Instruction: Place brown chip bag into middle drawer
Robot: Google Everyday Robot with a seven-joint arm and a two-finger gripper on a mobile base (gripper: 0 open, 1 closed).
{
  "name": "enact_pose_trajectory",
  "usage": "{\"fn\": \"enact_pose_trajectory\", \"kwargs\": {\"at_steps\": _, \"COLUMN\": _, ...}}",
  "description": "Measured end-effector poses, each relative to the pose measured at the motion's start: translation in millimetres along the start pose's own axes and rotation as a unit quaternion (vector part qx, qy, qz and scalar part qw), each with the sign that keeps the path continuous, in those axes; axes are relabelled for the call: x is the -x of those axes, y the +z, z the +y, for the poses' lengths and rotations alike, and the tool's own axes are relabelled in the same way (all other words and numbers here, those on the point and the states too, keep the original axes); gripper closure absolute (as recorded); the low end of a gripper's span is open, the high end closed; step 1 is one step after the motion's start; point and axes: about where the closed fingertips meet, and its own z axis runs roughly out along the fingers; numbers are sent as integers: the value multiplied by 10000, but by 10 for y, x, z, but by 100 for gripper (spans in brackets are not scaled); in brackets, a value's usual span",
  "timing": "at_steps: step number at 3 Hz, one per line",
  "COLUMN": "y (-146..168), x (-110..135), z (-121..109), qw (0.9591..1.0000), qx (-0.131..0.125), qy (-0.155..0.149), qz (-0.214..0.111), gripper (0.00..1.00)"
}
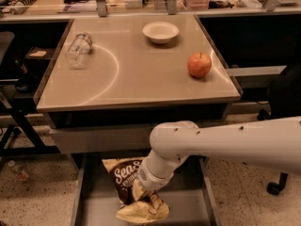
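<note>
My gripper will let go of the brown chip bag on the bottom of the open middle drawer (136,197), between the drawer's sides.
The brown chip bag (123,176), dark brown with pale yellow ends and white "Sea" lettering, lies inside the open middle drawer (188,211) below the table. Its lower pale end is crumpled toward the drawer's front. My white arm reaches in from the right and bends down into the drawer. My gripper (142,195) is at the bag's lower half, its end hidden against the bag.
On the beige table (136,86) above lie a clear plastic bottle (77,50) on its side at the left, a white bowl (161,31) at the back, and a red apple (199,64) at the right. A chair wheel (275,187) stands on the floor at the right.
</note>
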Motion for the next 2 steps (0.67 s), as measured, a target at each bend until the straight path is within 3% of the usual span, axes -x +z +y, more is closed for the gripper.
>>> {"fn": "enact_pose_trajectory", "kwargs": {"at_steps": 2, "y": 706, "x": 151, "z": -146, "qw": 9986, "qx": 341, "qy": 398, "qz": 63, "gripper": 100}}
